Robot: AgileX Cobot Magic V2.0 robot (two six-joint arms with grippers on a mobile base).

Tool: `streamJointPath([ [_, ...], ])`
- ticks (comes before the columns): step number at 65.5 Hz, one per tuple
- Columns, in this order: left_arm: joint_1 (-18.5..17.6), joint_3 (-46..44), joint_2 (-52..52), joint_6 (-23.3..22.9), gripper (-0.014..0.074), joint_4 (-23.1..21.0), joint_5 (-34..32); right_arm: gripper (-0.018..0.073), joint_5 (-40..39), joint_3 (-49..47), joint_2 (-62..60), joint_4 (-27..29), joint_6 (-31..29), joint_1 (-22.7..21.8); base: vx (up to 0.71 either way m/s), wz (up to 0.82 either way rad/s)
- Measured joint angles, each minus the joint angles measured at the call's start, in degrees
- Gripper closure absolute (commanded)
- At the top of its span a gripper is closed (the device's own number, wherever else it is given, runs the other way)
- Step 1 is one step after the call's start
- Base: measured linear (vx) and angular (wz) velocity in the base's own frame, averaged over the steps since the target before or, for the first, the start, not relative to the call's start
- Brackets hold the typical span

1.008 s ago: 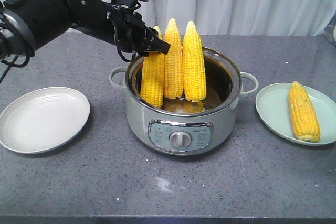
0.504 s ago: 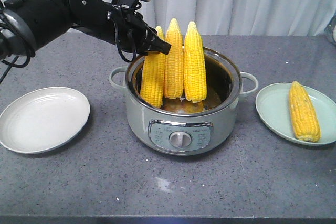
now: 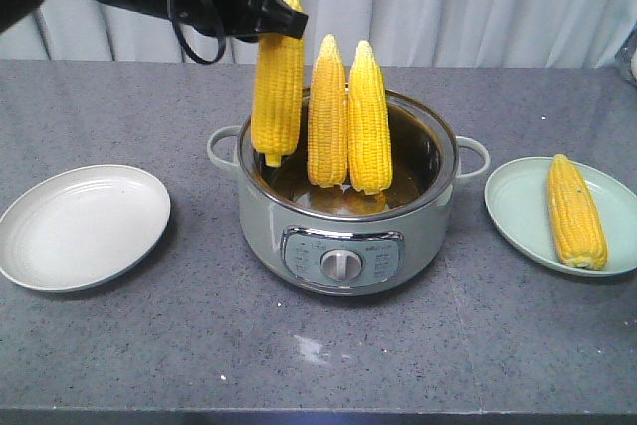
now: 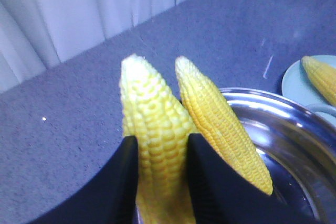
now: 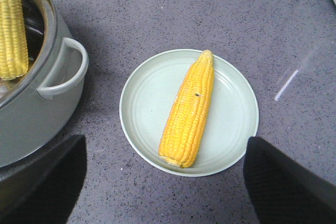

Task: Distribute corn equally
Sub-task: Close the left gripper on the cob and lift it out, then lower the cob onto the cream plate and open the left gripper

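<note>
Next, my left gripper lets go of the corn cob on the middle of the empty white plate (image 3: 88,223).
My left gripper (image 3: 283,21) (image 4: 161,141) is shut on the upper part of one corn cob (image 3: 278,77) (image 4: 157,129). The cob hangs upright, its base just above the pot's left rim. Two more cobs (image 3: 327,116) (image 3: 368,121) lean upright inside the steel pot (image 3: 343,246). A fourth cob (image 3: 575,211) (image 5: 188,109) lies on the pale green plate (image 3: 518,216) (image 5: 236,119) at the right. My right gripper (image 5: 164,140) hovers open above that plate, holding nothing. The white plate (image 3: 85,226) at the left has nothing on it.
The pot (image 5: 31,114) has side handles (image 5: 65,72) and a front control knob (image 3: 341,265). A pale curtain hangs behind the grey speckled table (image 3: 299,355). One cob in the pot (image 5: 11,30) shows at the right wrist view's left edge.
The left gripper has risen with the leftmost cob, lifting it from inside the pot to above the rim. The other cobs and both plates have not moved.
</note>
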Motion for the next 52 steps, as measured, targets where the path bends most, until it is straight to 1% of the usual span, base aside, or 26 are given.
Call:
streamJointPath([
  [6, 0.0, 0.0, -3.0, -0.6, 0.054, 3.2, 0.0, -0.0034, 0.0, 0.0, 0.0, 0.0, 0.0, 0.0, 0.0, 0.0],
  [10, 0.0, -0.1, -4.6, -2.6, 0.0539, 6.4, 0.4, -0.0034, 0.0, 0.0, 0.0, 0.0, 0.0, 0.0, 0.0, 0.0],
  [16, 0.0, -0.1, -6.5, -7.4, 0.0538, 13.1, 2.1, -0.0034, 0.0, 0.0, 0.0, 0.0, 0.0, 0.0, 0.0, 0.0],
  [25, 0.0, -0.1, -7.4, -16.0, 0.0538, 25.8, 7.9, -0.0034, 0.0, 0.0, 0.0, 0.0, 0.0, 0.0, 0.0, 0.0],
  [28, 0.0, -0.1, -7.4, -18.2, 0.0538, 28.8, 10.4, -0.0034, 0.0, 0.0, 0.0, 0.0, 0.0, 0.0, 0.0, 0.0],
  [31, 0.2, -0.1, -7.3, -19.8, 0.0538, 31.0, 13.3, -0.0034, 0.0, 0.0, 0.0, 0.0, 0.0, 0.0, 0.0, 0.0],
  [35, 1.0, -0.1, -7.3, -21.1, 0.0538, 31.8, 16.2, -0.0034, 0.0, 0.0, 0.0, 0.0, 0.0, 0.0, 0.0, 0.0],
  [41, 2.9, -0.1, -6.7, -21.6, 0.0538, 32.0, 20.1, -0.0034, 0.0, 0.0, 0.0, 0.0, 0.0, 0.0, 0.0, 0.0],
  [52, 8.4, -0.1, -4.4, -21.7, 0.0538, 32.0, 26.5, -0.0034, 0.0, 0.0, 0.0, 0.0, 0.1, 0.0, 0.0, 0.0],
])
